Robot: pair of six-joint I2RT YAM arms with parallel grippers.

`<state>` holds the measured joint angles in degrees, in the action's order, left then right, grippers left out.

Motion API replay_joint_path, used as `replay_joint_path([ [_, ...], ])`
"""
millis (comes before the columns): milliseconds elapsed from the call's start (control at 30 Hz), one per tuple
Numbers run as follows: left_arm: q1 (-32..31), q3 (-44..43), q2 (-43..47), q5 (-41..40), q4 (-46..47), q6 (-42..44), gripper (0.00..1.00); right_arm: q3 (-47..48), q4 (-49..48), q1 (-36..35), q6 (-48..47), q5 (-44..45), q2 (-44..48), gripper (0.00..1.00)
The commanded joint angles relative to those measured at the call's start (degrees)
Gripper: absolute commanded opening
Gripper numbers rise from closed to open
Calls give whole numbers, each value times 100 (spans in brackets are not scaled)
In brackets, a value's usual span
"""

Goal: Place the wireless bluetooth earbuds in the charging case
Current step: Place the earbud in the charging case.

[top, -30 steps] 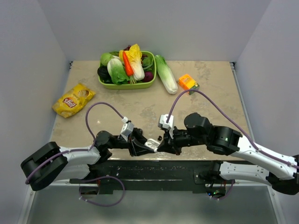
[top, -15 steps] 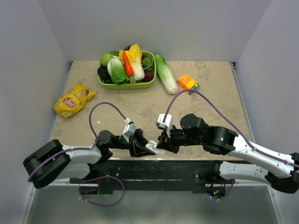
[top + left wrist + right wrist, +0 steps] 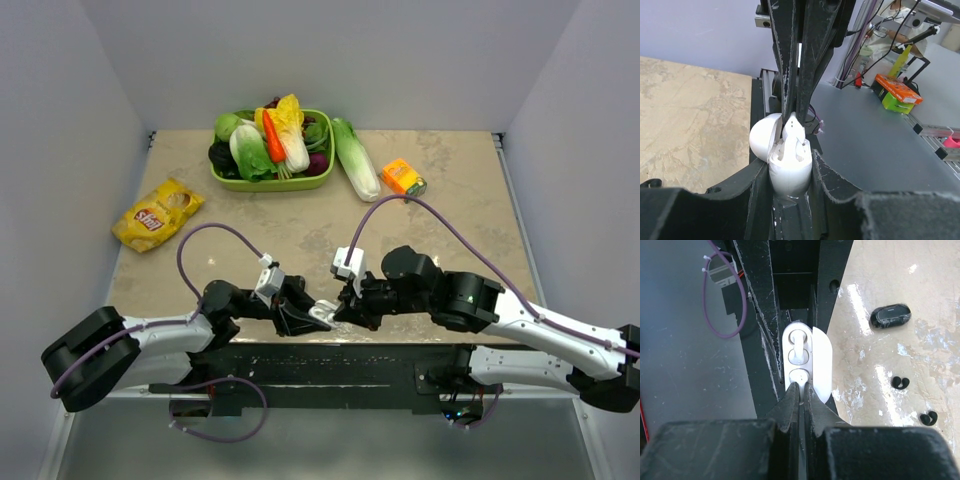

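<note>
The left gripper should release the white charging case, now at the table's front edge, on the bare table [image 3: 315, 242] in front of the green basket.
My left gripper [image 3: 790, 167] is shut on the open white charging case [image 3: 789, 175], its lid [image 3: 762, 140] tipped back to the left. My right gripper [image 3: 802, 386] comes down onto it, shut on a white earbud [image 3: 801, 377] at the case's near slot. Another white earbud [image 3: 798, 342] sits in the far slot. In the top view both grippers, the left [image 3: 303, 316] and the right [image 3: 343, 311], meet at the table's front edge. Two black earbuds [image 3: 899, 383] [image 3: 928, 417] lie on the table beside a black case [image 3: 890, 316].
A green basket [image 3: 225, 180] of vegetables stands at the back, with a cabbage [image 3: 356, 172] and an orange box [image 3: 403, 177] to its right. A yellow chips bag [image 3: 157, 213] lies at the left. The black base rail [image 3: 330, 365] runs below the grippers.
My right gripper has moved left and down onto the white case held by my left gripper. The left gripper has shifted only slightly.
</note>
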<state>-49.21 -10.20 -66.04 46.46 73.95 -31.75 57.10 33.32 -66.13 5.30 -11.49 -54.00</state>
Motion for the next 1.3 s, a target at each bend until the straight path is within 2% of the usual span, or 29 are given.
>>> replay_joint_path([
  [0,-18,-281,83,92,3152,265,0,-24,-238,-58,-99,-29,3,0],
  [500,-18,-395,83,74,3152,230,0,-32,-230,-120,-21,260,-155,0],
  [533,-18,-395,65,83,3152,230,0,-15,-230,-120,23,304,-138,3],
  [567,-18,-378,65,83,3152,230,0,11,-230,-120,50,348,-111,13],
  [667,-18,-334,56,74,3169,239,0,90,-247,-120,155,550,20,27],
  [800,-18,-272,39,30,3204,248,0,336,-203,-111,252,709,249,35],
  [900,-18,-246,-5,4,3239,248,0,617,-116,-111,340,1007,477,36],
  [1033,-18,-220,-49,-14,3283,230,0,759,-290,-111,463,1630,838,36],
  [1100,-53,-202,-67,-31,3301,230,0,645,-352,-111,524,2226,786,35],
  [1267,-115,-220,-41,-84,3292,283,0,548,-203,-111,858,2564,127,14],
])
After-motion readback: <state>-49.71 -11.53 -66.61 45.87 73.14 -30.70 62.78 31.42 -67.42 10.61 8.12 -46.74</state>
